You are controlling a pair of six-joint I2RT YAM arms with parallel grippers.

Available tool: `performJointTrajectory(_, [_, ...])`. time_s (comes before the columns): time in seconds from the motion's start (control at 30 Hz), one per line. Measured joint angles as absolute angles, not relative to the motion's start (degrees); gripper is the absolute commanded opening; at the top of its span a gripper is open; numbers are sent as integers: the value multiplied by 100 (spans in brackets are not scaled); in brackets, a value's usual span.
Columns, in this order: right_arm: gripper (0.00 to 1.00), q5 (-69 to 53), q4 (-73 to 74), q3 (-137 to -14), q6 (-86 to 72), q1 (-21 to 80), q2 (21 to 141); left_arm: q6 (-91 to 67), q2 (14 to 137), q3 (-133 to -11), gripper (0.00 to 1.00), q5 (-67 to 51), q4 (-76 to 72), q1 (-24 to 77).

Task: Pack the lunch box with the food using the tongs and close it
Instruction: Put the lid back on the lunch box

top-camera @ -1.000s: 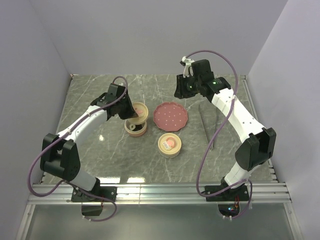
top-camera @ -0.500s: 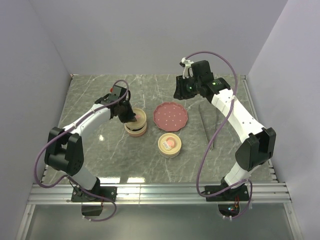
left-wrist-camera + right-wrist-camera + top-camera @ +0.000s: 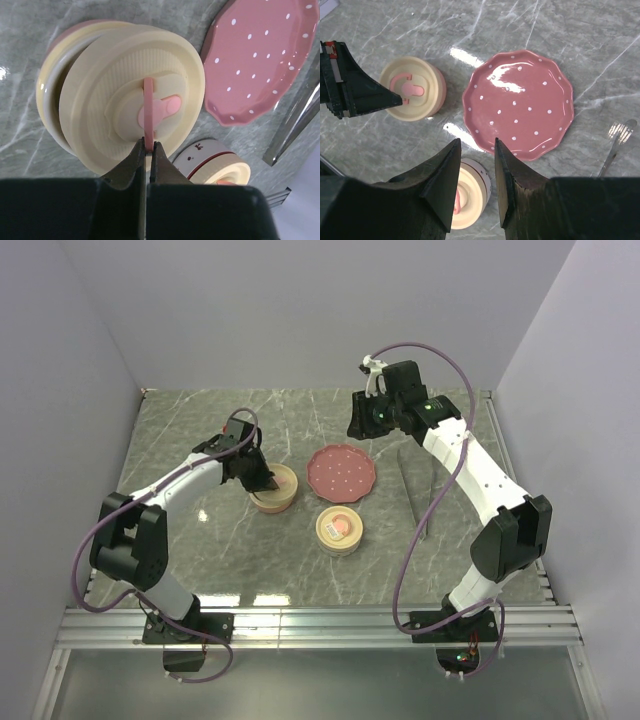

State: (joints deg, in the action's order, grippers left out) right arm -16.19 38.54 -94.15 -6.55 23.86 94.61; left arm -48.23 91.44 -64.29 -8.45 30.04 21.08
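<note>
My left gripper is to let go of the round cream lid, setting it squarely and level on the lunch box (image 3: 268, 487) (image 3: 114, 97) next to the pink dotted plate.
My left gripper (image 3: 148, 145) is shut on the upright pink handle (image 3: 148, 107) of a round cream lid (image 3: 110, 85). The lid rests slightly askew on one lunch box tier (image 3: 275, 497), whose rim (image 3: 47, 90) shows past the lid's left edge. A second cream tier (image 3: 339, 530) with its own pink-handled lid stands nearer the front. The tongs (image 3: 413, 487) lie flat on the table to the right of the plate. My right gripper (image 3: 477, 142) hangs open and empty above the plate's far edge. The food is hidden.
The pink dotted plate (image 3: 341, 471) sits bare between the two arms, close to both tiers. The grey marble table (image 3: 200, 430) is walled at the back and both sides. A metal rail (image 3: 320, 618) runs along the front edge.
My left gripper has carried the lid from a raised, tilted hold behind the tier down onto its top. The right arm has not moved.
</note>
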Motion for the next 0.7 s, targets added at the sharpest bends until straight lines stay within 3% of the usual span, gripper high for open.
performJointTrajectory(0.7, [41,-1758,3854,-9415,-655,2386,9496,-5196,8853,-6031,0,-462,2930,2108])
